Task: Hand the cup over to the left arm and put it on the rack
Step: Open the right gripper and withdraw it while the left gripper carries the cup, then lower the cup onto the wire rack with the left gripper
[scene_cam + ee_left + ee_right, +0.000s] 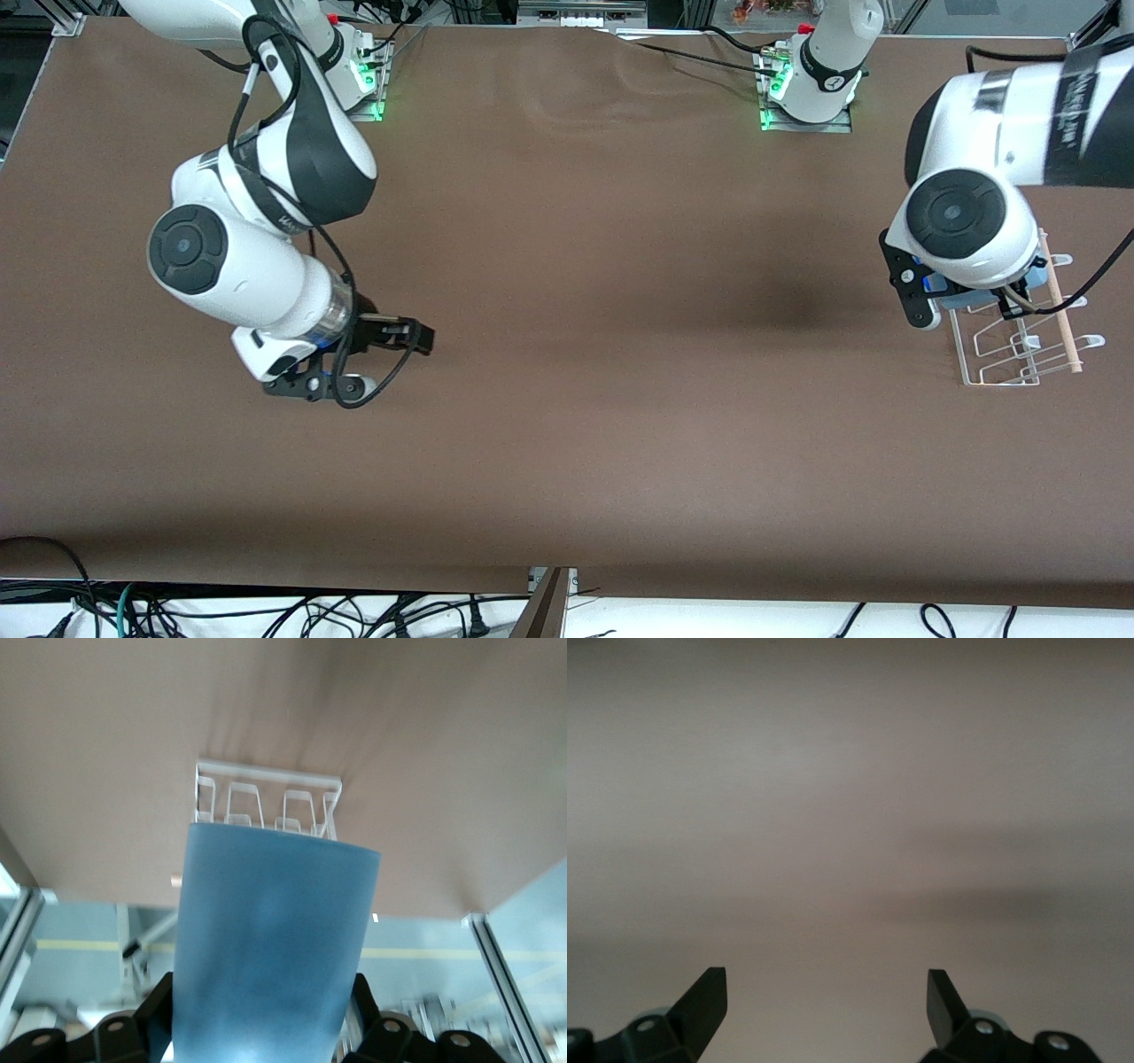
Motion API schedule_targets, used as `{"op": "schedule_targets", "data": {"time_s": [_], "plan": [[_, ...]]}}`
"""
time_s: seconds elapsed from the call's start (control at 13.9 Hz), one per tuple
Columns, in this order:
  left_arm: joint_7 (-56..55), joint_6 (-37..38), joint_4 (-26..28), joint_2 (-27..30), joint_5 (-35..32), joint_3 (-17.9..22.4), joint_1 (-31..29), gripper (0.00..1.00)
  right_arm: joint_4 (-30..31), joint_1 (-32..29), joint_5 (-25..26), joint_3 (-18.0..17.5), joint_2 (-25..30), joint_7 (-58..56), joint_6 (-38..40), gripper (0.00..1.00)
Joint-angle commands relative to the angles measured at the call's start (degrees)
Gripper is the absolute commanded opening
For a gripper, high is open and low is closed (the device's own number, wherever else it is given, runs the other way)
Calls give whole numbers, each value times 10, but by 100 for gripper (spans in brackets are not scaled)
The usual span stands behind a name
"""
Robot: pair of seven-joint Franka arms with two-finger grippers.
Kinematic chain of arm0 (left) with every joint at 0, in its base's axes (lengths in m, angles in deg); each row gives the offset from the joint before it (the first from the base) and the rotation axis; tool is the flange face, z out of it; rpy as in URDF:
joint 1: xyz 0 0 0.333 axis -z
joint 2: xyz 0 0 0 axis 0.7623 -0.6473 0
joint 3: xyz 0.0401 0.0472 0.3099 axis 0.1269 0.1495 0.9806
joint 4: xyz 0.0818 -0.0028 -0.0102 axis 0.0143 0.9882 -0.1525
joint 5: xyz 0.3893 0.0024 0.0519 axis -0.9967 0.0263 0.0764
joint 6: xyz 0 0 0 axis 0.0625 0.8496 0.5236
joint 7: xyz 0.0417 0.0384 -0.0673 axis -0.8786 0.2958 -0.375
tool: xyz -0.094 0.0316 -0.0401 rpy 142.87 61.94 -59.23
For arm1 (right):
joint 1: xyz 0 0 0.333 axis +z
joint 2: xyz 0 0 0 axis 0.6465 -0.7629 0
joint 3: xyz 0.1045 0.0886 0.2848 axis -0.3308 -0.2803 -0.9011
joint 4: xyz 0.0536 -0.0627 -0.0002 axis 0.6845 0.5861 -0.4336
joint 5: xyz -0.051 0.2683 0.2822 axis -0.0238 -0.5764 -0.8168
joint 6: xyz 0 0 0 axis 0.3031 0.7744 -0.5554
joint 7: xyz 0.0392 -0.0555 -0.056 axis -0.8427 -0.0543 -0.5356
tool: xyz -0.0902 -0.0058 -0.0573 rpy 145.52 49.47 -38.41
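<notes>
My left gripper is holding the light-blue cup, now high above the table and still short of the white wire rack. It will let go of the cup among the white wire rack's wires (1005,313) (280,819), next to the pale wooden dowel.
The light-blue cup (266,948) is held between the black fingers (159,1014) of my left gripper (261,1010), which is shut on its sides. In the front view only a sliver of the cup (955,299) shows under the left wrist, with the left gripper (970,297) hanging high above the table, still short of the white wire rack (1019,359). The rack (266,797) lies just past the cup's rim in the left wrist view. My right gripper (394,361) hangs open over bare table near the right arm's end, nothing between its fingers (704,1001).
A pale wooden dowel (1060,306) runs along the rack's side toward the table's end. The brown table (620,354) stretches between the two arms. Cables lie below the table's front edge (266,611).
</notes>
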Motion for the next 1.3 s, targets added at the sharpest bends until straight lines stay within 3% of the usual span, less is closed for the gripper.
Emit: {"op": "schedule_targets", "data": {"time_s": [0.0, 0.14, 0.43, 0.72, 0.86, 0.94, 1.08, 1.22], "plan": [[-14, 37, 23, -48, -105, -2, 5, 13, 4, 0, 15, 44, 17, -46, 23, 100], [-15, 38, 88, -57, -192, -2, 0, 13, 4, 0, 27, 67, 25, -75, 44, 100], [-107, -9, 175, -88, -284, 4, -65, 13, 15, -5, 64, 93, 52, -101, 77, 100], [-233, -39, 256, -43, -297, 4, -87, 13, 54, -37, 63, 91, 112, -100, 77, 100], [-319, -46, 327, -17, -302, 1, -88, 13, 106, -47, 73, 77, 161, -99, 73, 100], [-352, -56, 351, -10, -315, 0, -88, 13, 143, -64, 104, 57, 188, -99, 71, 100], [-372, -94, 360, -12, -336, 1, -111, 12, 194, -117, 141, -3, 236, -100, 52, 100], [-373, -101, 360, -16, -339, 0, -118, 13, 204, -135, 139, -10, 274, -98, 47, 100]]}}
